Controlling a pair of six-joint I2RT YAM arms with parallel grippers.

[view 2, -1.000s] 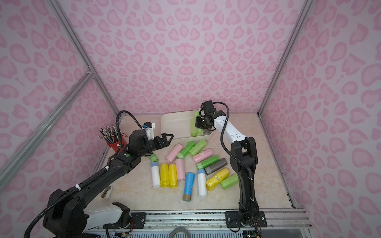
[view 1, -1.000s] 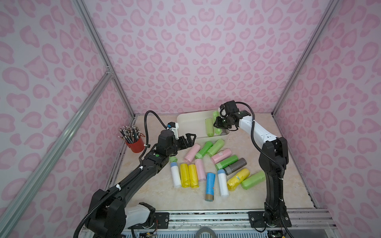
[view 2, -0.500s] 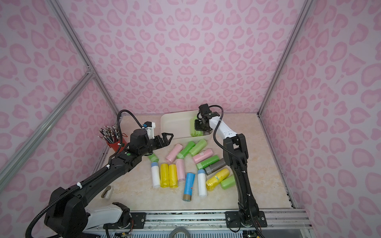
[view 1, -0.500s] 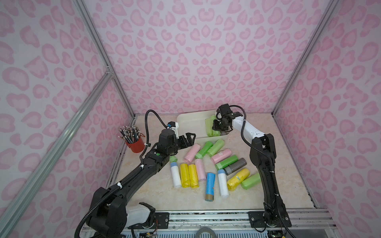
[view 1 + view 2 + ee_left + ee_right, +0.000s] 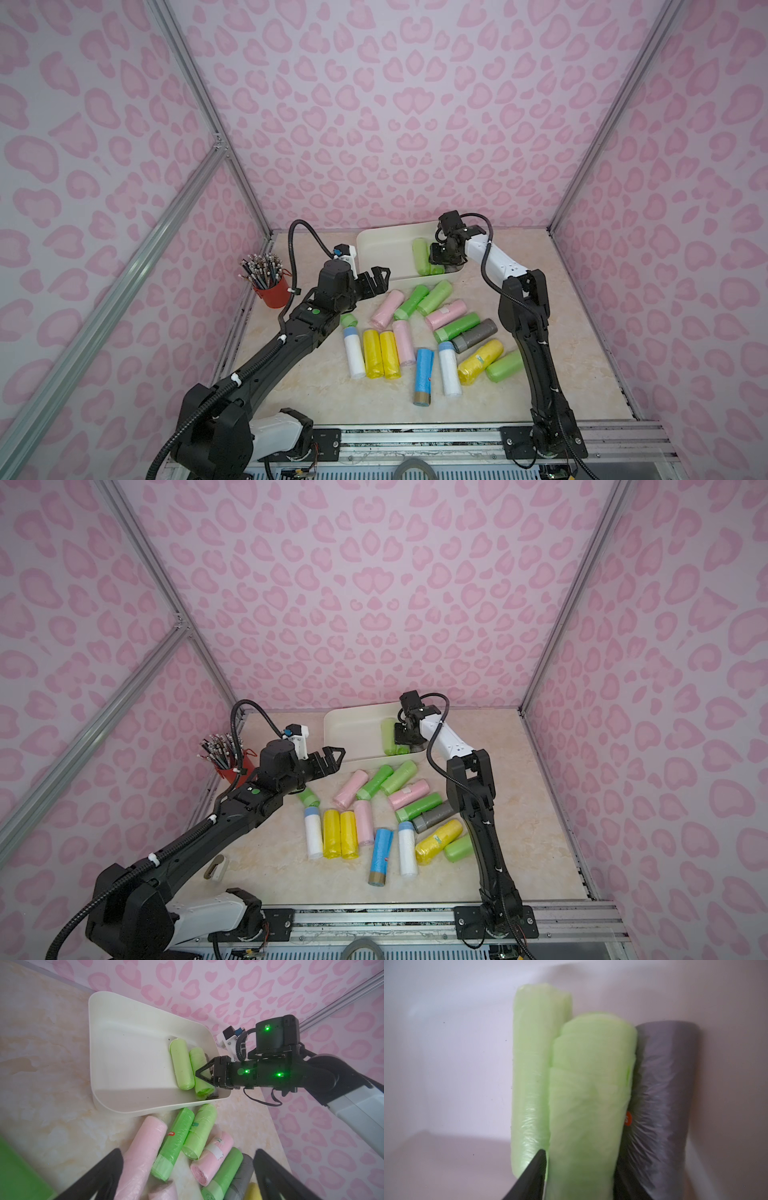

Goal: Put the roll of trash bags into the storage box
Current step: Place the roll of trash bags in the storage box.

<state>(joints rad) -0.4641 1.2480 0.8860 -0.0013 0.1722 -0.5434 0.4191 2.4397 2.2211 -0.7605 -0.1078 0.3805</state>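
Observation:
Next, my left gripper goes to the middle of the white roll (image 5: 354, 353) nearest the red pencil cup and closes there, below its blue end.
The cream-white storage box (image 5: 382, 245) (image 5: 353, 729) (image 5: 124, 1053) stands at the back of the table. My right gripper (image 5: 440, 262) (image 5: 403, 739) (image 5: 199, 1076) (image 5: 580, 1167) reaches down into its right end. A pale green roll of trash bags (image 5: 591, 1095) (image 5: 200, 1072) lies there between its two fingers, wedged between another green roll (image 5: 533, 1074) (image 5: 181, 1066) and a grey roll (image 5: 664, 1095). The fingers hug its sides; whether they still press it does not show. My left gripper (image 5: 374, 278) (image 5: 332, 758) (image 5: 188, 1167) hangs open and empty over the loose rolls, in front of the box.
Several loose rolls lie mid-table: pink (image 5: 386, 309), green (image 5: 434, 297), yellow (image 5: 372, 353), blue (image 5: 424, 374), white (image 5: 449, 368), grey (image 5: 473, 336). A red pencil cup (image 5: 272, 286) stands at the left wall. Pink walls close in the table on three sides.
My right gripper has come down into the box's right end with the green roll, which now lies beside the other green roll. The left arm has barely moved.

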